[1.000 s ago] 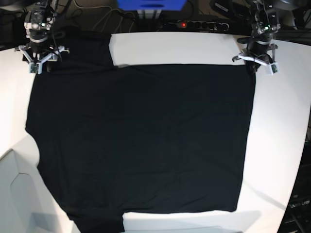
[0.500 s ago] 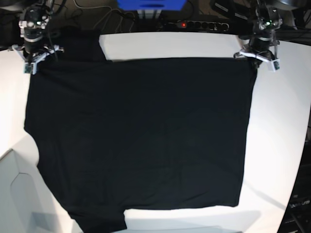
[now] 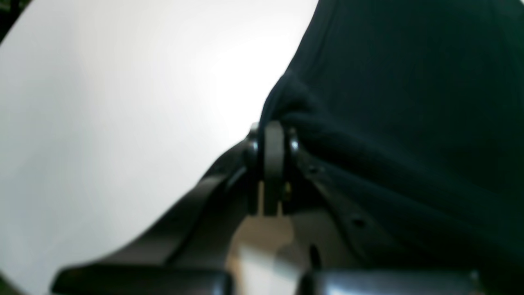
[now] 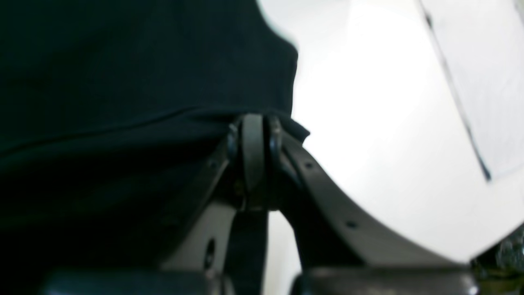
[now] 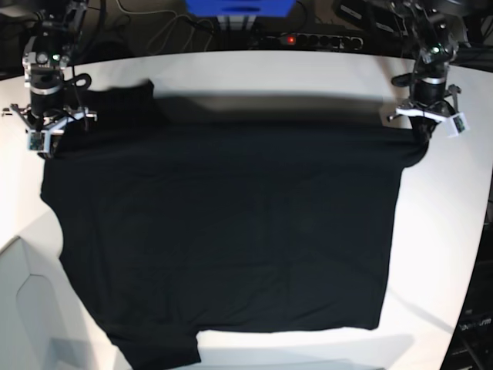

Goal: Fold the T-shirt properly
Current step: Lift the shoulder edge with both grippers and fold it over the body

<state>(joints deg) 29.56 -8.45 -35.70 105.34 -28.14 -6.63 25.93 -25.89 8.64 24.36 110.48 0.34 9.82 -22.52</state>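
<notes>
Next, I release the lifted corner with my left gripper on the black T-shirt's side edge (image 5: 398, 225), beside the bare table.
The black T-shirt (image 5: 223, 231) lies spread over the white table (image 5: 454, 254), plain side up; no print shows. Its far edge is lifted off the table and casts a shadow behind it. My left gripper (image 5: 424, 132) is shut on the shirt's far right corner; in the left wrist view the closed gripper (image 3: 273, 135) pinches bunched black cloth (image 3: 409, 102). My right gripper (image 5: 42, 146) is shut on the far left corner by the sleeve; in the right wrist view the closed gripper (image 4: 254, 131) clamps the cloth edge (image 4: 123, 82).
A power strip (image 5: 312, 38) and cables lie behind the table's far edge, beside a blue box (image 5: 239, 8). A pale sheet (image 5: 27, 308) lies at the table's near left corner. Bare table shows right of the shirt.
Both grippers have moved toward the near side and risen, carrying the shirt's far edge with them. The far edge now hangs above the table with a shadow under it.
</notes>
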